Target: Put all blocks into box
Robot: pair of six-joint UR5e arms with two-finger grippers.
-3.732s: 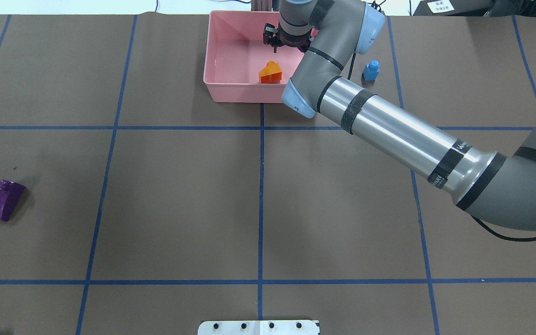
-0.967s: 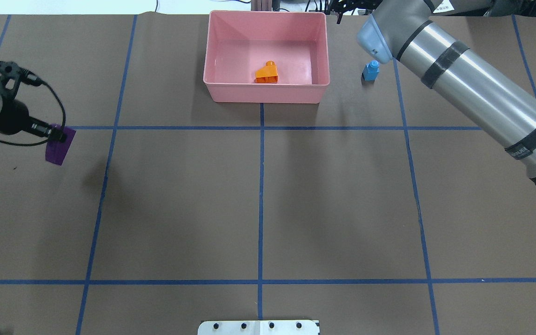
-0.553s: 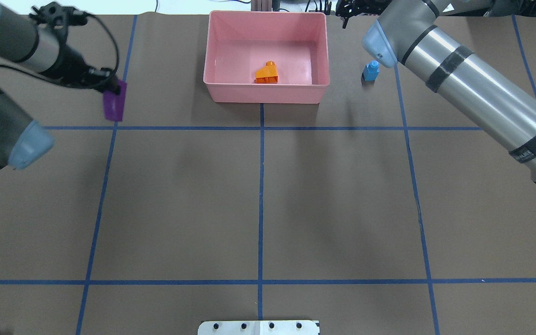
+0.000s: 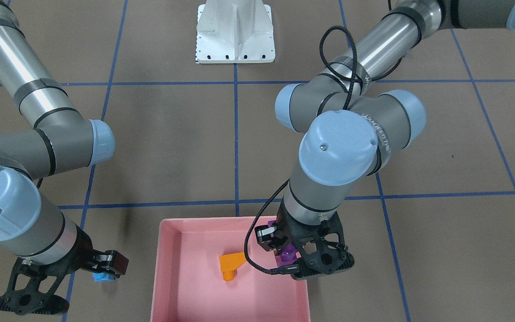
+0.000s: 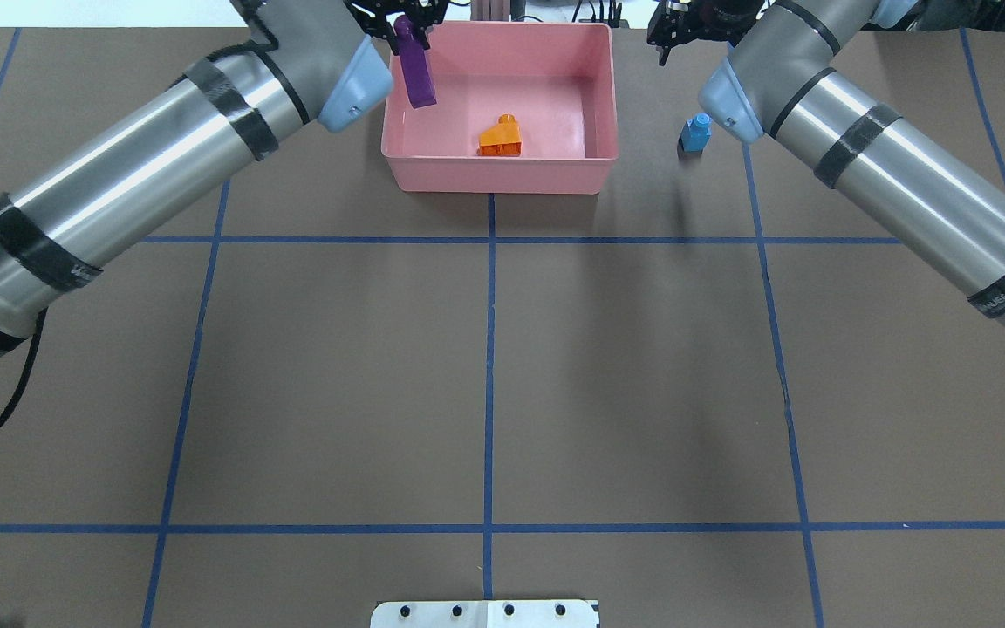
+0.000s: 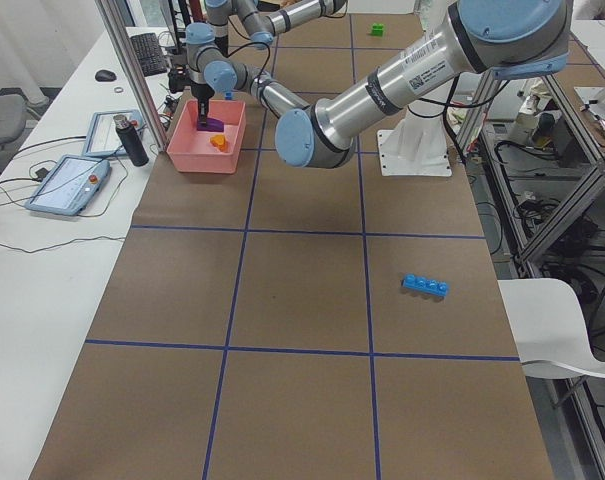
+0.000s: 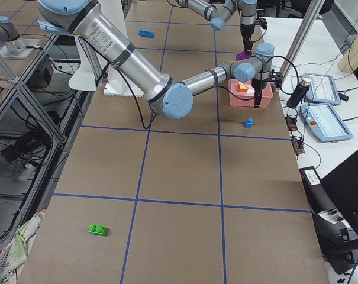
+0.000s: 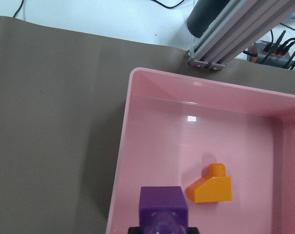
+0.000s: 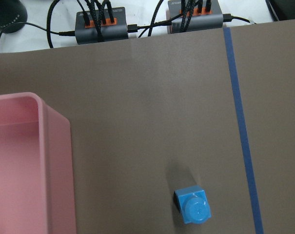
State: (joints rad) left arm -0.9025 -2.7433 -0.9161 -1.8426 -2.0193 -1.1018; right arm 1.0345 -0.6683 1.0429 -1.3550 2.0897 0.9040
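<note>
Next, my right gripper grips the opposite sides [image 4: 103, 277] [image 9: 192, 204] of the small blue block that stands next to the pink box.
My left gripper [image 5: 404, 19] is shut on the purple block [image 5: 416, 70], which hangs above the left part of the pink box [image 5: 494, 177]; the block also shows in the front view [image 4: 288, 256] and the left wrist view [image 8: 163, 204]. The orange block [image 5: 502, 138] lies on the box floor. My right gripper [image 4: 113, 264] hovers open just behind the small blue block [image 5: 695, 133], which stands on the table right of the box [image 9: 20, 161]. The long blue block [image 6: 425, 286] and the green block [image 7: 97, 229] lie far off, near the table's two ends.
A white metal base [image 4: 235, 33] sits at the robot's side of the table. An aluminium post [image 8: 220, 39] and cabled power hubs [image 9: 101, 24] stand just behind the box. Tablets [image 6: 67, 180] lie on the side desk. Blue tape lines grid the brown mat.
My left arm lifted the purple block from the table's left side and carried it right, over the box. The right arm left the box and moved beside the small blue block.
</note>
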